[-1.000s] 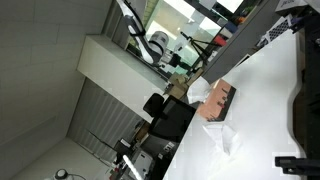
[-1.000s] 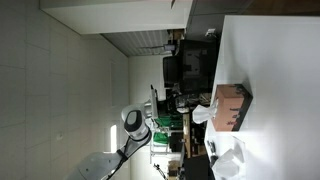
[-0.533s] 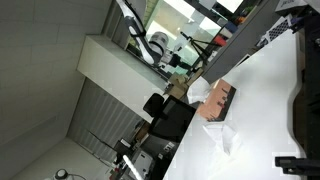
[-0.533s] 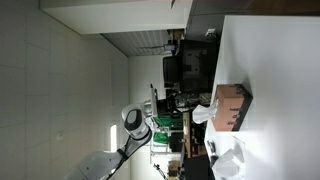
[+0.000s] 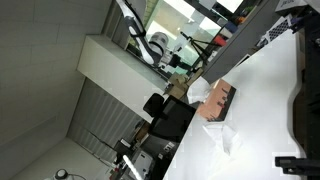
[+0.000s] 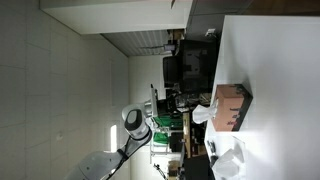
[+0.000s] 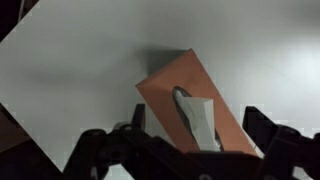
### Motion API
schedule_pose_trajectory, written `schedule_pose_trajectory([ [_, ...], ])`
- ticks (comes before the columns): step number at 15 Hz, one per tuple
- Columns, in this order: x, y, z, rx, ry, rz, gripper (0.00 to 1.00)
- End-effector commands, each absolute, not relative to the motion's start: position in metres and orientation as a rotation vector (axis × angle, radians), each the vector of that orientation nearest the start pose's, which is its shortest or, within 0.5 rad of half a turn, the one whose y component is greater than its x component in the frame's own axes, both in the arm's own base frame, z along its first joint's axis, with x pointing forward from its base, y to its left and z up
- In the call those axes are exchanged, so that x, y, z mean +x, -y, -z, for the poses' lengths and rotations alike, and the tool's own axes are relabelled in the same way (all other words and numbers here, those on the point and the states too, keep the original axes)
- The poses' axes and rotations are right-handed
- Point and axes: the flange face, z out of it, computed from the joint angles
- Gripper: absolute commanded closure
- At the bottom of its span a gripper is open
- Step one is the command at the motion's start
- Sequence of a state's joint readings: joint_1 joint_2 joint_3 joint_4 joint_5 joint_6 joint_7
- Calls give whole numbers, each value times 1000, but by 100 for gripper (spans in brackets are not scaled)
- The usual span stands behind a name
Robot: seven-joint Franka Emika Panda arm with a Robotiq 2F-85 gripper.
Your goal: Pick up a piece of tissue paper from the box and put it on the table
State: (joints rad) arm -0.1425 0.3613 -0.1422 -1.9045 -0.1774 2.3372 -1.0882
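Observation:
My gripper is going to close on the loose end (image 5: 193,84) (image 7: 202,112) of the tissue paper that stands up from the reddish-brown box's slot.
In the wrist view the reddish-brown box (image 7: 170,88) lies on the white table (image 7: 80,60), with white paper (image 7: 198,118) standing up from its top slot. My gripper (image 7: 198,128) is open above the box, its dark fingers (image 7: 262,125) on either side of the box and touching nothing. In both exterior views the box (image 5: 220,100) (image 6: 232,105) sits near the table's edge. A crumpled white piece of tissue paper (image 5: 222,136) (image 6: 228,158) lies on the table beside it. I cannot make out the gripper in the exterior views.
Black devices (image 5: 305,100) stand off the table (image 5: 260,110), beyond the box. A white robot arm joint (image 5: 156,44) (image 6: 134,122) shows off the table. The table's dark edge (image 7: 15,125) runs near the box in the wrist view.

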Motion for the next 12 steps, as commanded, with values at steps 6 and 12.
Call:
schedule_pose_trajectory([
  [6,609,142,-306,-2609,1888,-154,0],
  [12,614,125,-286,-2400,2056,-143,0],
])
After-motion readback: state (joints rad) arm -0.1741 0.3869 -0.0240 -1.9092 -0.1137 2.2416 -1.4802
